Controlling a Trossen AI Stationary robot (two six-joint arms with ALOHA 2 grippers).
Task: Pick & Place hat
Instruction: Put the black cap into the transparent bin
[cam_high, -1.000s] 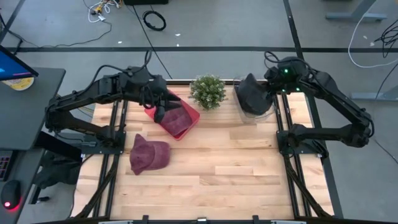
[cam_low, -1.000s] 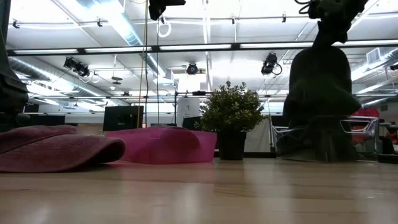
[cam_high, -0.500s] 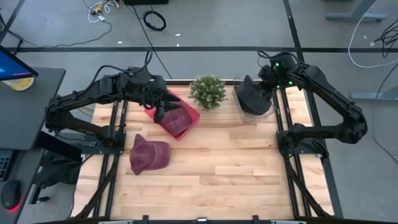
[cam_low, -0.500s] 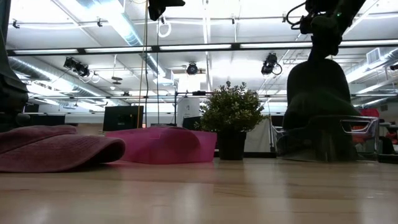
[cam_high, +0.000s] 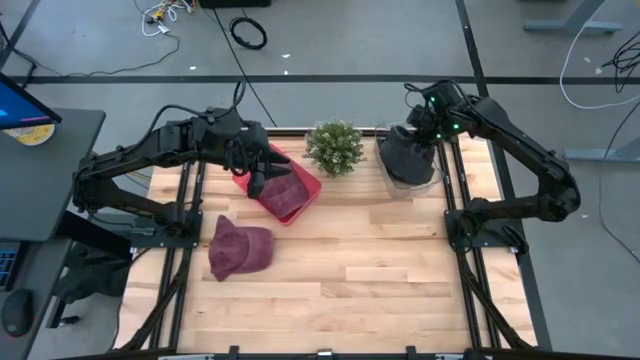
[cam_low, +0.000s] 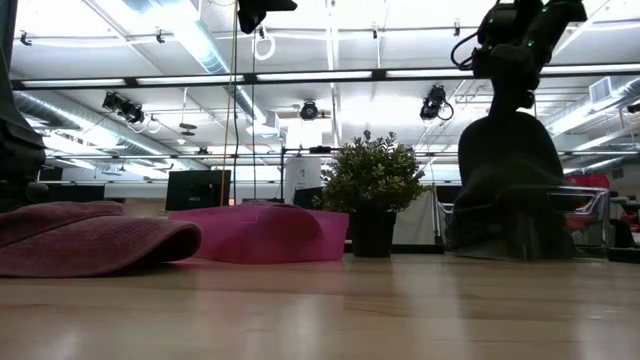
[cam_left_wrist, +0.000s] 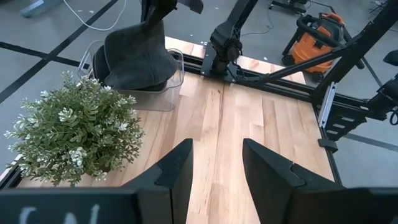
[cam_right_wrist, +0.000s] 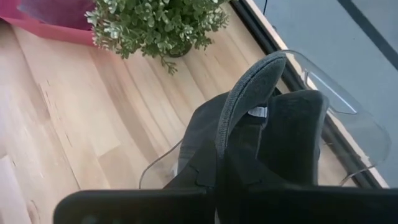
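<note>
The robot's right gripper should release the dark grey hat down inside the clear plastic bin (cam_high: 405, 160) (cam_right_wrist: 264, 140) next to the small potted plant.
A dark grey hat (cam_high: 403, 155) hangs from my right gripper (cam_high: 428, 122), which is shut on it over the table's far right corner. The hat's lower part sits inside a clear plastic bin (cam_high: 420, 180); the low view shows the hat (cam_low: 505, 165) reaching down into the bin (cam_low: 560, 225). My left gripper (cam_left_wrist: 214, 168) is open and hovers above a red bin (cam_high: 312, 183) that holds a maroon hat (cam_high: 283, 196). A second maroon hat (cam_high: 240, 247) lies flat on the table near the left side. My right gripper holds the grey hat by its upper edge (cam_right_wrist: 249, 93), pinched between the fingers, which come from above and point down. The hat hangs below the fingers (cam_low: 508, 85), upright, with its lower part (cam_low: 500, 220) down inside the clear bin.
A small potted plant (cam_high: 334, 147) stands at the far edge between the red bin and the clear bin. Bare wooden tabletop (cam_high: 360, 280) spreads across the middle and near side. Black frame rails (cam_high: 455, 200) run beside the clear bin.
My right gripper has moved toward the table's left and down, staying shut on the grey hat. The hat has sunk lower, and its bottom part has gone deeper into the clear bin.
</note>
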